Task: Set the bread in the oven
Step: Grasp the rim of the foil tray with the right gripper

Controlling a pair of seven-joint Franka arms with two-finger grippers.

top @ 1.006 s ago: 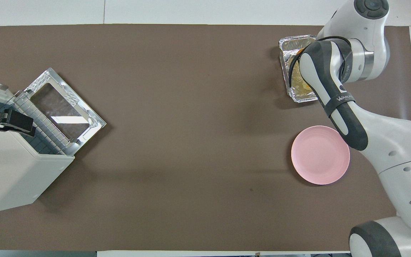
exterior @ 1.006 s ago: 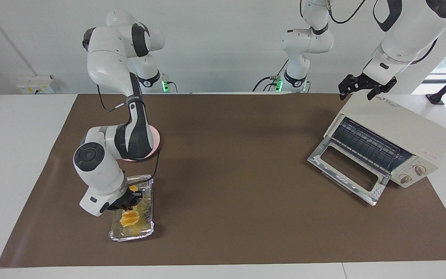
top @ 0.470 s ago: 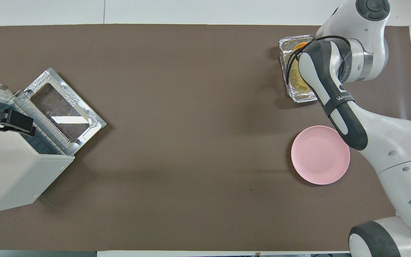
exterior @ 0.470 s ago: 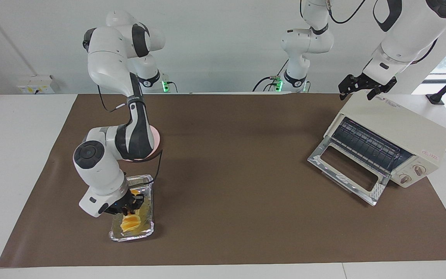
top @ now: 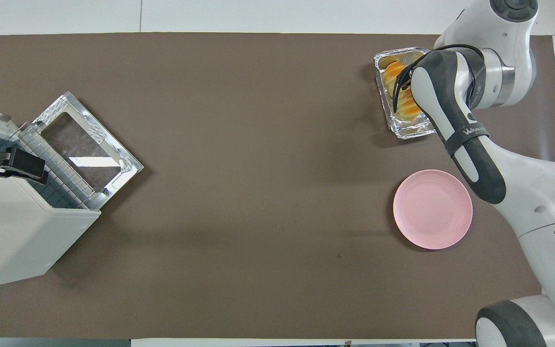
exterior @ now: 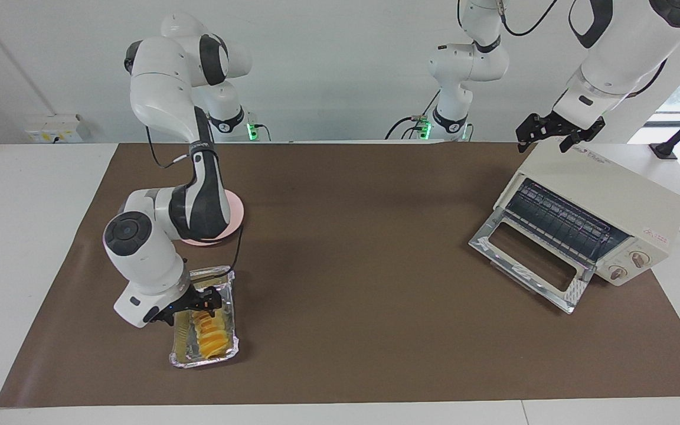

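The bread's foil tray is far from the oven; my right gripper takes the tray's outer rim [exterior: 178,339] to the mat's middle first.
The bread [exterior: 209,336] [top: 399,91], a ridged yellow-orange loaf, lies lengthwise in the silver foil tray [exterior: 204,361] [top: 410,132] at the right arm's end of the table. My right gripper [exterior: 189,304] hangs open above the middle of the tray, holding nothing; in the overhead view the arm hides it. The cream oven [exterior: 611,195] [top: 12,231] stands at the left arm's end, its glass door [exterior: 523,265] [top: 89,144] folded down and the wire rack showing. My left gripper [exterior: 555,134] [top: 7,164] waits open above the oven's top.
A round pink plate [exterior: 235,206] [top: 432,208] lies nearer to the robots than the foil tray, partly under the right arm. A brown mat [exterior: 352,236] covers the table between the tray and the oven.
The right gripper has opened and let go of the bread, which now lies flat along the tray. The right arm rose slightly. The left arm has not moved.
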